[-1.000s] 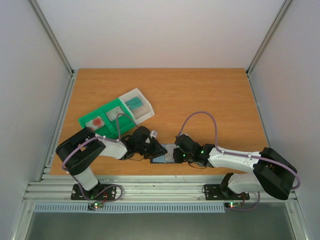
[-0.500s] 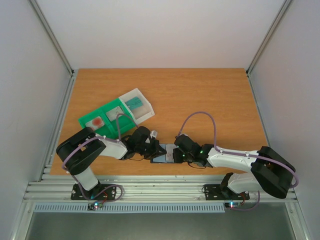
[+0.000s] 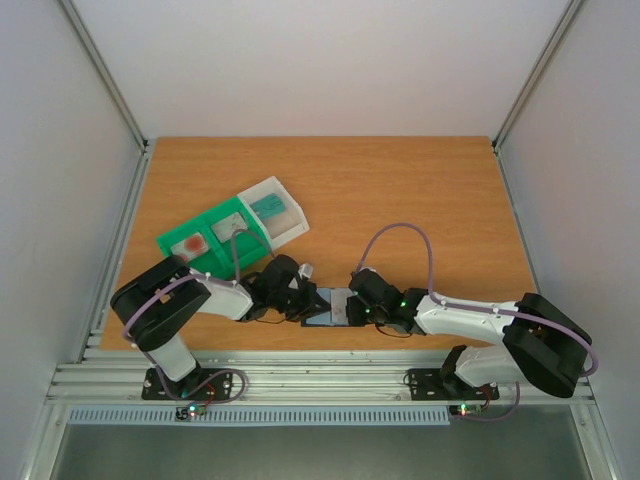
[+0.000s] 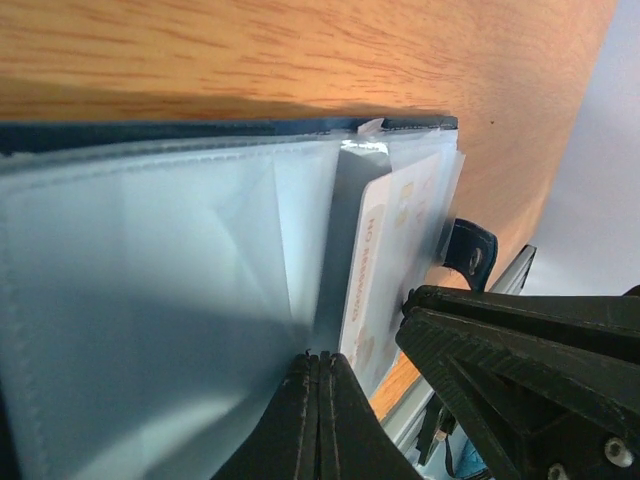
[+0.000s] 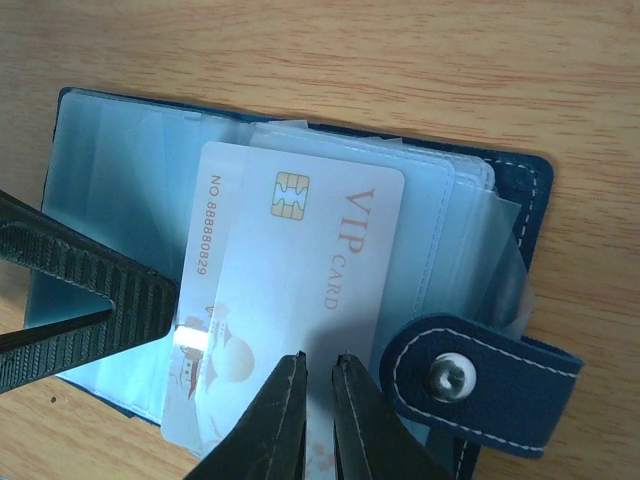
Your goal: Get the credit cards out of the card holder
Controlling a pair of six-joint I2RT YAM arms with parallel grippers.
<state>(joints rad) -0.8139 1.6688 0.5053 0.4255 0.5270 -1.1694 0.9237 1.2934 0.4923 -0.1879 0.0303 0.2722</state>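
The shut fingers of my left gripper are just beside the numbered card's edge. Next, I open them and pinch that edge (image 5: 184, 330) before I pull the card out.
The card holder (image 5: 515, 200), navy with a snap tab (image 5: 480, 375), lies open on the table between both arms (image 3: 330, 318). Its clear sleeves (image 4: 150, 300) are fanned out. A white VIP credit card (image 5: 300, 250) with a gold chip sticks out of a sleeve, and a printed number (image 5: 205, 230) shows along its edge. My right gripper (image 5: 318, 357) is nearly shut, its tips resting on the white card. My left gripper (image 4: 320, 355) is shut, its tips on the sleeves beside the card's edge (image 4: 375, 260). I cannot tell whether they pinch anything.
A green-and-white compartment tray (image 3: 215, 222) stands on the table's left half behind the left arm. It holds a teal card (image 3: 270, 208), a grey card (image 3: 237, 228) and a reddish item (image 3: 193, 243). The near table edge and metal rail (image 3: 320, 375) lie just in front of the holder.
The left wrist has edged slightly to the left over the holder. The right arm and the holder look unmoved.
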